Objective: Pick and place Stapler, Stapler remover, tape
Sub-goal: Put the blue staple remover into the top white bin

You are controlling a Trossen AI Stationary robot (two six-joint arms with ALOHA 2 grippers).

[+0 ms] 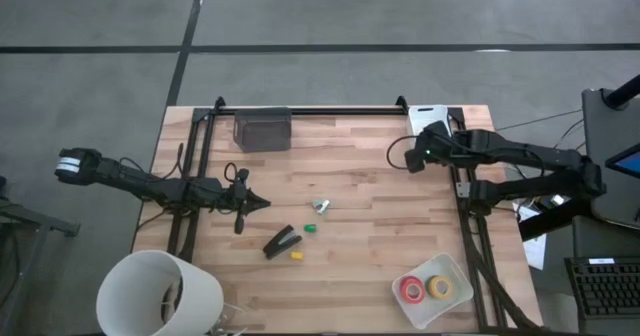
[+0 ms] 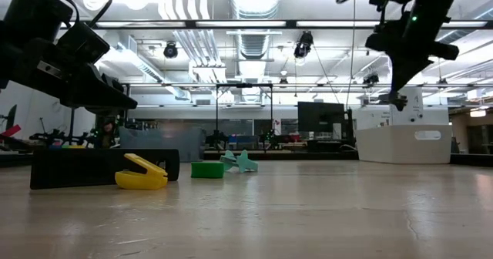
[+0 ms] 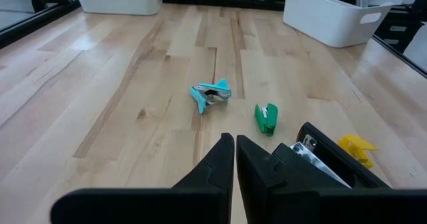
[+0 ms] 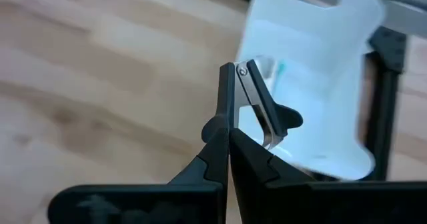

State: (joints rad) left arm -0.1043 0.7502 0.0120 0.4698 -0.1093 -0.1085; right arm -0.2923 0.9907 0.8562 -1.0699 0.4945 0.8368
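Next, my right gripper puts the stapler remover down inside the white bin [image 1: 424, 143] [image 4: 275, 121], toward its near end.
The black wedge-shaped stapler [image 1: 282, 242] lies flat on the wood, also showing in the left wrist view [image 3: 323, 159]. Beside it lie a teal staple remover and small green [image 1: 310, 228] and yellow [image 1: 297, 255] staplers. My left gripper [image 1: 258, 202] [image 3: 235, 144] is shut, just left of the stapler and apart from it. A red tape roll [image 1: 412, 289] and a yellow one [image 1: 438, 287] lie in a white tray [image 1: 457, 274] at the near right. My right gripper [image 1: 410, 161] [image 4: 228, 132] hangs high near the far right, shut on a black-and-silver stapler remover [image 4: 261, 111]. My right gripper pinches the stapler remover between its two shut fingers by one end [image 4: 230, 117]. The rest, silver arms and a black grip [image 4: 287, 117], sticks out beyond the fingertips. In the low view it is lifted well clear of the table [image 2: 397, 99].
A white bin [image 1: 432, 116] [image 4: 313, 64] stands at the far right corner, just beyond my right gripper. A dark box [image 1: 262, 130] sits at the far edge, and a white round bucket [image 1: 160, 294] at the near left corner. Black frame rails run along both sides.
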